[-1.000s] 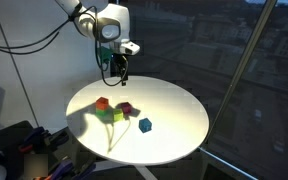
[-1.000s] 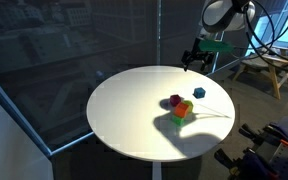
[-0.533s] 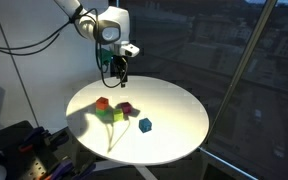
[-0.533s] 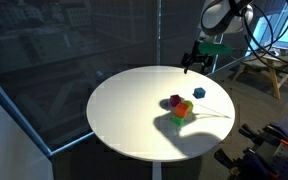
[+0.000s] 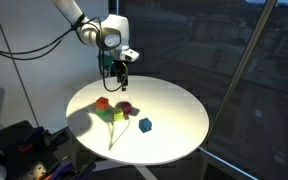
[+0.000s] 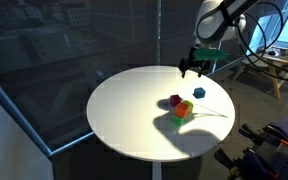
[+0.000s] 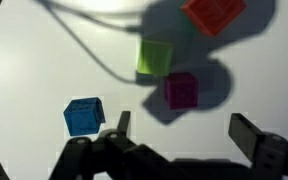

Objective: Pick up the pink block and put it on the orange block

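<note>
The robot's gripper needs to next move down to the pink block beside the yellow-green block and close on its opposite sides (image 5: 126, 107) (image 7: 181, 92).
The pink block (image 5: 127, 109) sits on the round white table (image 5: 174, 105) in a cluster with the orange block (image 5: 102, 102) and a yellow-green block (image 5: 114, 116). Both also show in an exterior view, the pink block (image 6: 174, 101) and the orange block (image 6: 198, 93). My gripper (image 5: 121, 72) hangs open and empty above the table's far edge, away from the cluster; it also shows in an exterior view (image 6: 193, 68). In the wrist view the pink block (image 7: 180, 90) lies just ahead of my open gripper (image 7: 184, 135), and the orange block (image 7: 214, 12) lies beyond it.
A blue block (image 5: 145, 125) lies apart from the cluster, at the left in the wrist view (image 7: 83, 116). The yellow-green block (image 7: 154, 56) sits next to the pink one. Dark glass walls surround the table, and equipment stands beside it (image 5: 24, 145).
My gripper has moved down a little and toward the blocks. The blocks have not moved.
</note>
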You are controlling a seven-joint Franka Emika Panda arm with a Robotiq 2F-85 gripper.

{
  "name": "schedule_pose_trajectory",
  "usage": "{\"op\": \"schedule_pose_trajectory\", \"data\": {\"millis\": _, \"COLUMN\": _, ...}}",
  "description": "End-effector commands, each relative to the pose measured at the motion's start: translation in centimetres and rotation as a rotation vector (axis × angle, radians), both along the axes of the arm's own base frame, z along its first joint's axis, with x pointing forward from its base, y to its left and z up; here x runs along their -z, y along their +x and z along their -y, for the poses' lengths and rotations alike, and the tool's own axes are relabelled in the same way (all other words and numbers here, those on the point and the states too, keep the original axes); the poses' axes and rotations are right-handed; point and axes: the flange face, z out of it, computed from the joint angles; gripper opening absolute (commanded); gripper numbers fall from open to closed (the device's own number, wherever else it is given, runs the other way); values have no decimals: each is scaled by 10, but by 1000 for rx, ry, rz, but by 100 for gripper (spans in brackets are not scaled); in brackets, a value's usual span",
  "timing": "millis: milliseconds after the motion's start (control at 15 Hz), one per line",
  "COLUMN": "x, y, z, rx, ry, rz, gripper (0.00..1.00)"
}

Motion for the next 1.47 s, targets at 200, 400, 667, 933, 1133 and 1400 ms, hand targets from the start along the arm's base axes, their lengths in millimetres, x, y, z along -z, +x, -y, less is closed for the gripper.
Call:
{"op": "schedule_pose_trajectory", "data": {"millis": 200, "x": 20, "y": 29, "z": -13, "rx": 10, "ry": -57, "rz": -29, "gripper": 100}}
{"op": "schedule_pose_trajectory", "data": {"millis": 400, "x": 31, "y": 38, "z": -16, "rx": -3, "ry": -45, "rz": -54, "gripper": 100}}
{"op": "schedule_pose_trajectory", "data": {"millis": 667, "x": 46, "y": 50, "z": -16, "rx": -10, "ry": -41, "rz": -88, "gripper": 100}}
{"op": "schedule_pose_trajectory", "data": {"millis": 933, "x": 61, "y": 59, "z": -17, "rx": -21, "ry": -43, "rz": -106, "gripper": 100}}
{"op": "schedule_pose_trajectory", "data": {"millis": 1133, "x": 76, "y": 65, "z": -18, "rx": -31, "ry": -42, "rz": -113, "gripper": 100}}
{"op": "schedule_pose_trajectory", "data": {"millis": 1400, "x": 97, "y": 71, "z": -16, "rx": -36, "ry": -41, "rz": -126, "gripper": 100}}
